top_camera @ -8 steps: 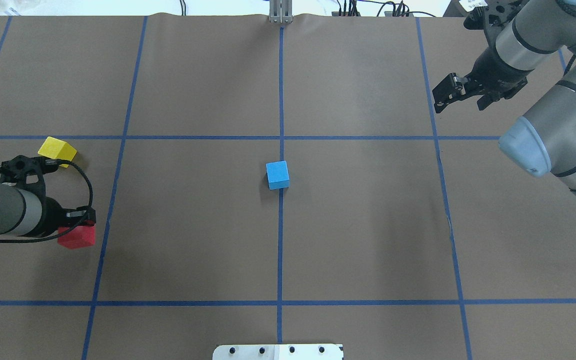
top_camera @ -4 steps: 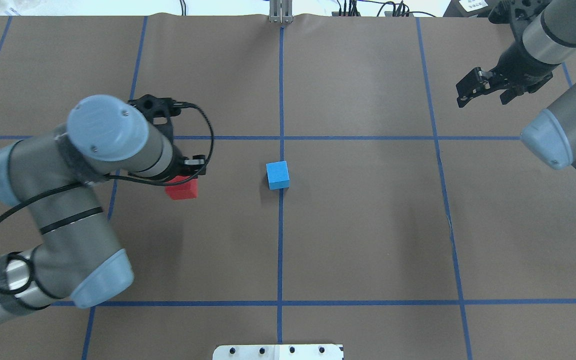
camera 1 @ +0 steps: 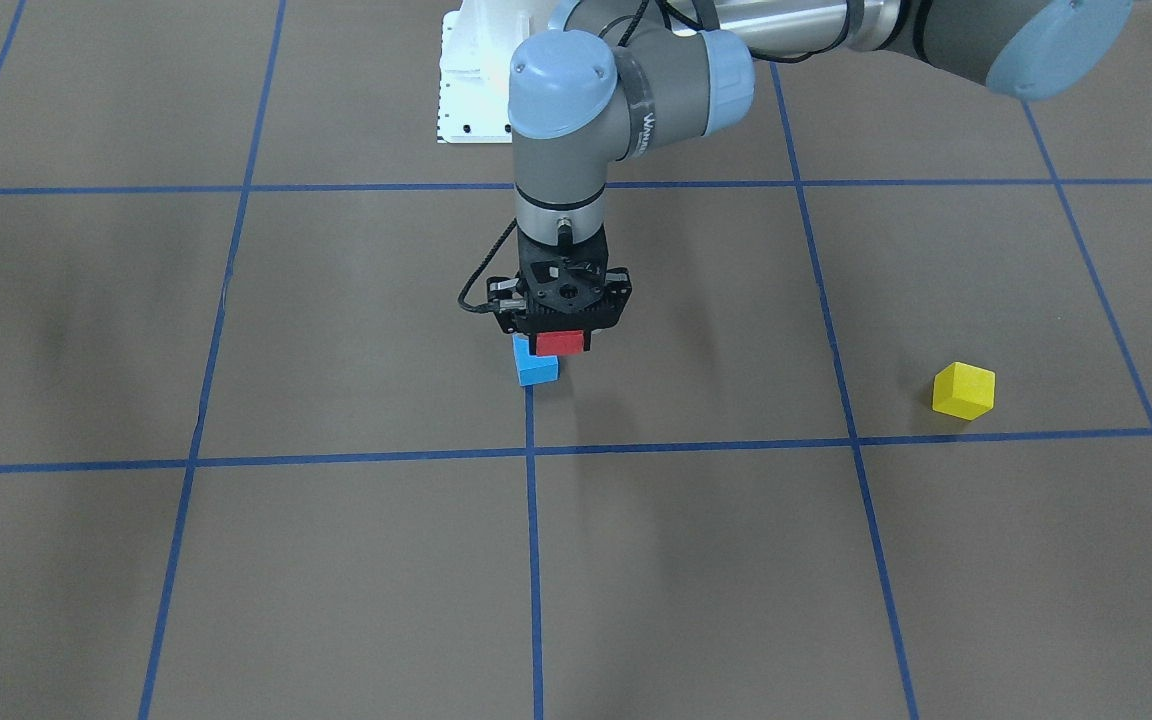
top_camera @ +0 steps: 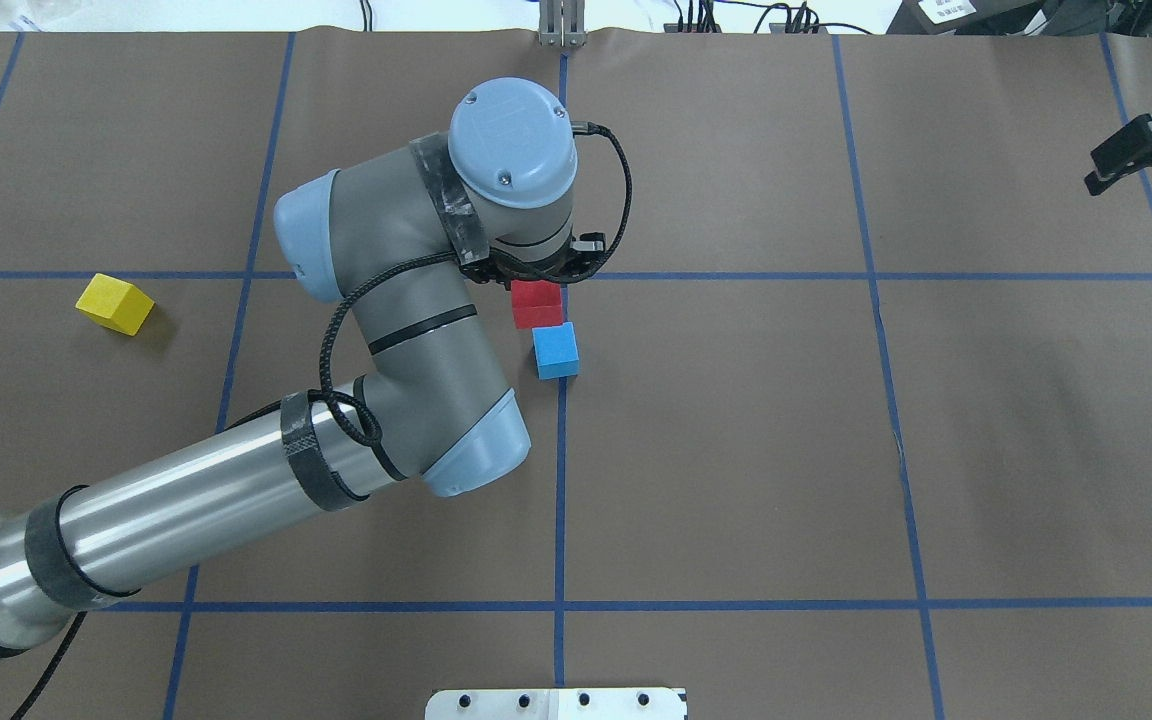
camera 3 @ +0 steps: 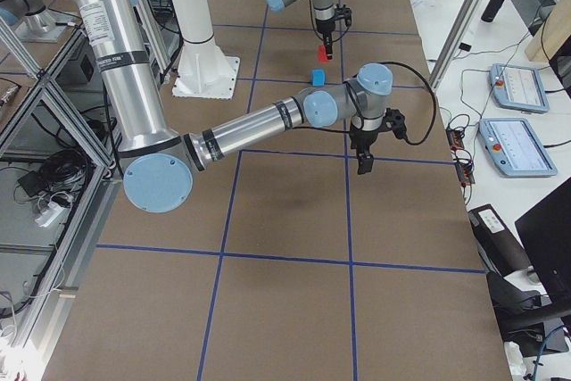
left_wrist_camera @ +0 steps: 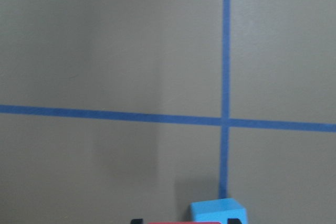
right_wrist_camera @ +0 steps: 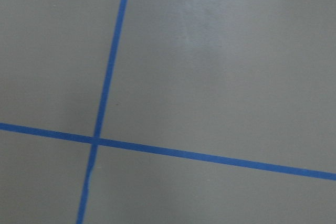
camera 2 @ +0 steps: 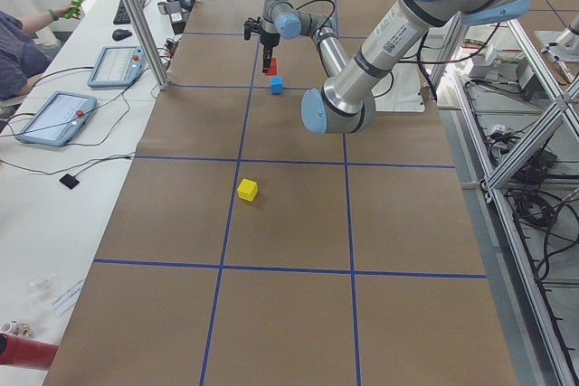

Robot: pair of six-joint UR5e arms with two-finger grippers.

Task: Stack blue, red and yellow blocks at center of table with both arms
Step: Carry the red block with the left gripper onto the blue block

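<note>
Next, my left gripper needs to bring the red block squarely over the blue block (camera 1: 537, 356) (left_wrist_camera: 220, 217) and lower it. The red block is still held off to one side of it, so it's too early to release.
The blue block (top_camera: 555, 350) sits on the brown table on the centre line, a little off the crossing, also in the front view (camera 1: 536, 370). My left gripper (top_camera: 536, 292) is shut on the red block (top_camera: 536, 304) and holds it in the air close over the blue block, slightly offset (camera 1: 561, 343). The left wrist view shows the blue block (left_wrist_camera: 218, 211) at its bottom edge. The yellow block (top_camera: 114, 303) lies alone at the far left (camera 1: 963, 390). My right gripper (top_camera: 1141, 160) is open and empty at the far right edge.
The table is brown paper with a blue tape grid (top_camera: 561, 605). The white robot base plate (top_camera: 556, 703) is at the near edge. The left arm's elbow (top_camera: 466, 440) hangs over the left-centre area. The right wrist view shows only bare paper and tape.
My left arm has swung from the far left to the centre, carrying the red block to just over the blue one. My right gripper has drawn back toward the right edge.
</note>
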